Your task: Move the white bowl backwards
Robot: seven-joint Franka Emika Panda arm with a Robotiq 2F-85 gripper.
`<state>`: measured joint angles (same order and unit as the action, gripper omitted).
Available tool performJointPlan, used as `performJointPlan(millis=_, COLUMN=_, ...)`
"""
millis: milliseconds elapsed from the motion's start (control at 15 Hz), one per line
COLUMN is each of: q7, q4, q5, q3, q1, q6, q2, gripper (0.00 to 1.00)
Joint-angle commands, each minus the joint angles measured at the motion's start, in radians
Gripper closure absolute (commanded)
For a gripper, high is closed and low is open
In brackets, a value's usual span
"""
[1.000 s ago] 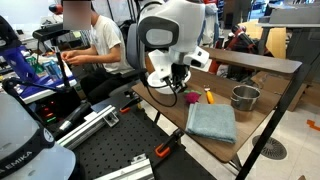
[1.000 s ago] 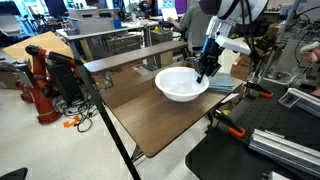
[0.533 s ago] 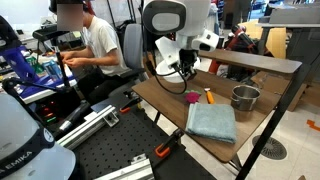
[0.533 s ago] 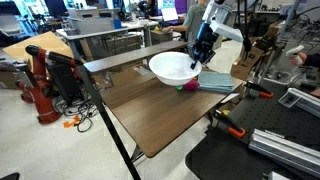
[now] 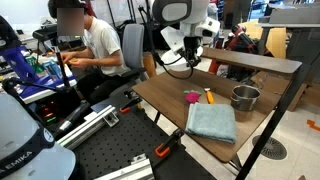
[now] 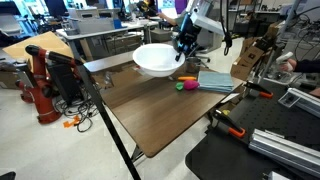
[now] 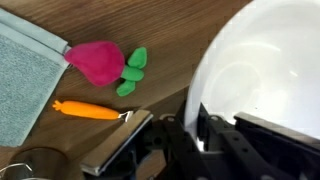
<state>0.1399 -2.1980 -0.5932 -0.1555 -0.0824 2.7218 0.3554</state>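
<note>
My gripper will let go of the white bowl on the bare wood [image 5: 179, 72] beyond the green leaves of the pink toy radish.
The white bowl [image 6: 153, 60] is wide, shallow and glossy. It hangs tilted in the air above the far part of the wooden table [image 6: 150, 115]. My gripper [image 6: 184, 46] is shut on the bowl's rim. In the wrist view the bowl [image 7: 265, 70] fills the right side, and the gripper [image 7: 190, 125] has one dark finger on each side of the rim. In the exterior views the gripper [image 5: 185, 57] is up beside the white arm, and I can see the bowl hanging from it there.
A pink toy radish [image 7: 95, 62] with green leaves, an orange carrot-handled utensil [image 7: 85, 110], a folded teal towel [image 5: 211, 122] and a metal pot [image 5: 245, 97] lie on the table. A seated person [image 5: 95, 45] is behind it.
The gripper has carried the bowl by its rim higher up and toward the table's far side, away from the towel and toy radish.
</note>
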Motion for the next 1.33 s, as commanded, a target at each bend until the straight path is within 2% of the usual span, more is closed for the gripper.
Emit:
performJointPlan(millis=0, q7=-0.066, q4=0.096, q5=0.060, q3=0.010, q1=0.022, q6=-0.052, q2=0.069, gripper=0.98)
performJointPlan(millis=400, q7=-0.125, q4=0.232, q5=0.110, q3=-0.009, q1=0.059, q6=-0.102, q2=0.187, gripper=0.98)
performJointPlan(millis=733, q7=-0.189, q4=0.319, q5=0.160, q3=0.001, q1=0.103, q6=-0.121, q2=0.285, gripper=0.98)
performJointPlan(millis=1267, q7=-0.267, q4=0.464, q5=0.217, q3=0.013, q1=0.135, q6=-0.164, q2=0.425, gripper=0.98)
